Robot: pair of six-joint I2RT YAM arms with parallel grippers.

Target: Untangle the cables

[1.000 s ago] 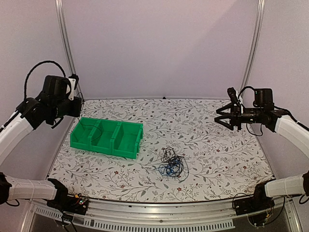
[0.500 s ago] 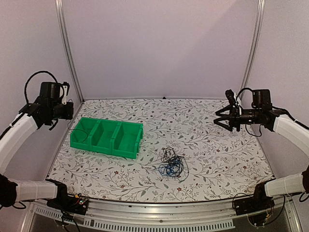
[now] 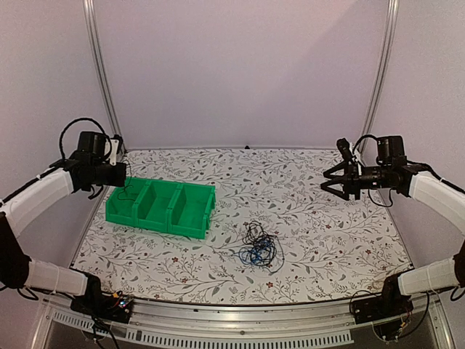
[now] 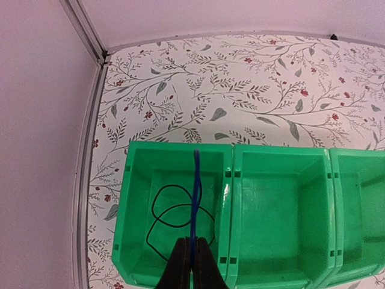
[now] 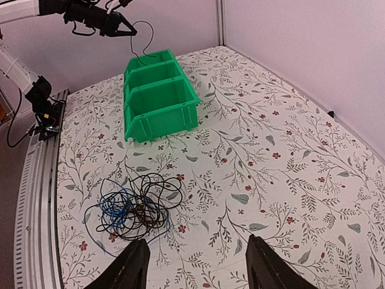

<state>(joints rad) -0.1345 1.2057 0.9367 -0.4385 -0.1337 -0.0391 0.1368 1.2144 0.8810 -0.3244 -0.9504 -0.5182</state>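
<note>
The brown cable [image 3: 272, 245] [image 5: 144, 224] lies in the snarl. Next, my left gripper closes on it there, on the side away from my base.
A snarl of thin blue, black and brown cables [image 3: 258, 247] lies on the floral table in front of the green bin; the right wrist view shows the cables [image 5: 129, 208] too. My left gripper [image 3: 120, 174] hovers over the bin's left end. In the left wrist view the left gripper [image 4: 193, 241] is shut on one thin cable [image 4: 195, 180] that looks blue here. It hangs into the leftmost compartment, where a black cable [image 4: 171, 211] lies in loops. My right gripper [image 3: 325, 180] is held high at the right, open and empty. The right gripper [image 5: 195, 239] faces the snarl from a distance.
The green three-compartment bin [image 3: 196, 211] stands at the left of the table; the bin [image 4: 231, 174] shows bare middle and right compartments. The bin [image 5: 162, 111] sits beyond the snarl in the right wrist view. Metal frame posts [image 3: 102, 80] and lilac walls border the table.
My left gripper has come down and toward the bin's left compartment, still shut on its cable. The right gripper has drifted slightly left, still open.
</note>
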